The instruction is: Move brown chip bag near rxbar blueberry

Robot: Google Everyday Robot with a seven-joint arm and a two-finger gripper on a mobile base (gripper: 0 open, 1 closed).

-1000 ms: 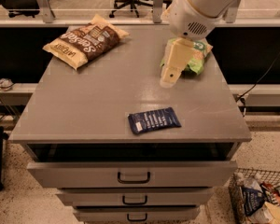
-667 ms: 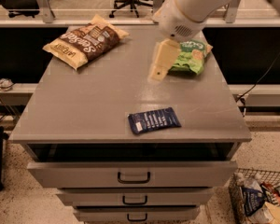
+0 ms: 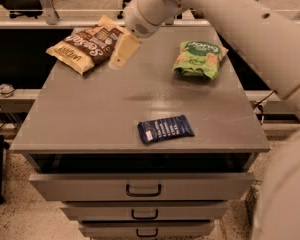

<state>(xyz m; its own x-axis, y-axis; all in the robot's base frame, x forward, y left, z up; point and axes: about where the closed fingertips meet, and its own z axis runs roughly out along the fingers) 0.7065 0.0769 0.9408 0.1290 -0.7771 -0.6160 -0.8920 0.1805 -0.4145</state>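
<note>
The brown chip bag has cream-yellow ends. Next, my gripper closes on the dark brown middle (image 3: 92,42) of the bag, between those ends.
The brown chip bag (image 3: 87,45) lies at the far left corner of the grey cabinet top (image 3: 90,119), dark brown in the middle with cream-yellow ends. The rxbar blueberry (image 3: 165,129) lies flat near the front edge, a little right of centre. My gripper (image 3: 121,55) hangs from the white arm above the far left part of the top, its cream-coloured tip right beside the brown bag's right end. It holds nothing that I can see.
A green chip bag (image 3: 199,58) lies at the far right of the top. The cabinet has drawers (image 3: 142,188) in its front, the top one slightly open. My white arm (image 3: 250,29) spans the upper right. Office chairs stand behind.
My gripper has swung left across the top, from beside the green chip bag to beside the brown chip bag. The bags and the bar have not moved.
</note>
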